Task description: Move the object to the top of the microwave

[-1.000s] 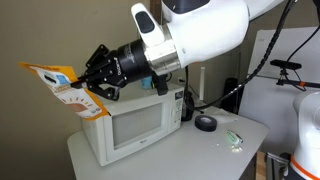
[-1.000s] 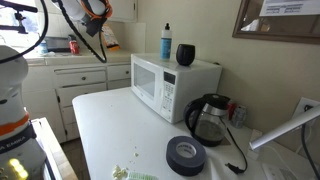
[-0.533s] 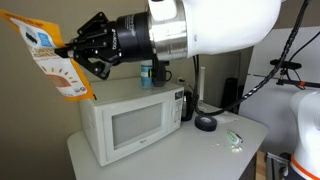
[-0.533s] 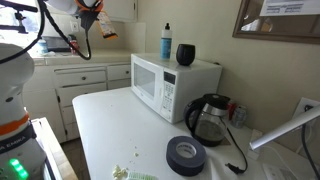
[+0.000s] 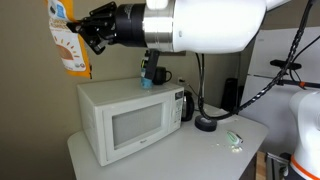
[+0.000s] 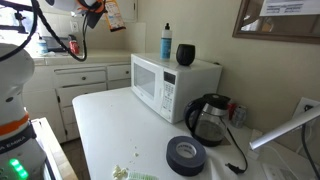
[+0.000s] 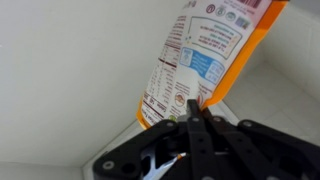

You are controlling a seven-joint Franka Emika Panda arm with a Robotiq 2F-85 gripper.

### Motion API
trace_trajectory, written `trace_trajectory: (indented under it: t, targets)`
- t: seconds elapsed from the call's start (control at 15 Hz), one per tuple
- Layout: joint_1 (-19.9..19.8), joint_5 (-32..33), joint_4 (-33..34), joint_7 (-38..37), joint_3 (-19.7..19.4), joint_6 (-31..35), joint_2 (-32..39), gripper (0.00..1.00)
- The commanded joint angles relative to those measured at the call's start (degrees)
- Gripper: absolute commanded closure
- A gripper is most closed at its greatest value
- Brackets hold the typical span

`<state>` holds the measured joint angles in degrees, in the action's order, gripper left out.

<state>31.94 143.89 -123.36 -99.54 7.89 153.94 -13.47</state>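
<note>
Next, I let go of the snack packet with my gripper on the bare end of the white microwave's top (image 5: 115,93), past the blue bottle.
My gripper (image 5: 90,35) is shut on the orange-and-yellow snack packet (image 5: 68,45) and holds it high in the air, above the near left corner of the white microwave (image 5: 125,120). In an exterior view the packet (image 6: 115,14) hangs from the gripper (image 6: 95,8) at the top, left of and higher than the microwave (image 6: 170,85). In the wrist view the shut fingers (image 7: 192,108) pinch the packet's side edge.
A blue bottle (image 6: 166,42) and a dark cup (image 6: 185,54) stand on the microwave's top. A black kettle (image 6: 208,118), a black tape roll (image 6: 186,154) and a small green-and-white brush (image 5: 233,139) sit on the white table (image 6: 110,130).
The gripper has risen with the packet, from beside the microwave's left end to well above its top level.
</note>
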Motion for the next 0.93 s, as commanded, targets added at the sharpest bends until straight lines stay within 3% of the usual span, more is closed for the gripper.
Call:
trace_trajectory:
  t: [0.0,0.4,0.8,0.87]
  targets:
    - [-4.24,-2.84,-6.84,-3.73,0.06,-7.89,-5.01,1.00]
    - [-9.95,-9.85,-11.31,-6.59,-1.31,-13.59,-6.71,1.00]
    - [-12.03,-11.30,-12.56,-22.65,-4.51,-13.22,-7.58,1.00]
    - [-12.65,-12.34,-12.45,-22.61,-4.81,-12.53,-7.39,1.00]
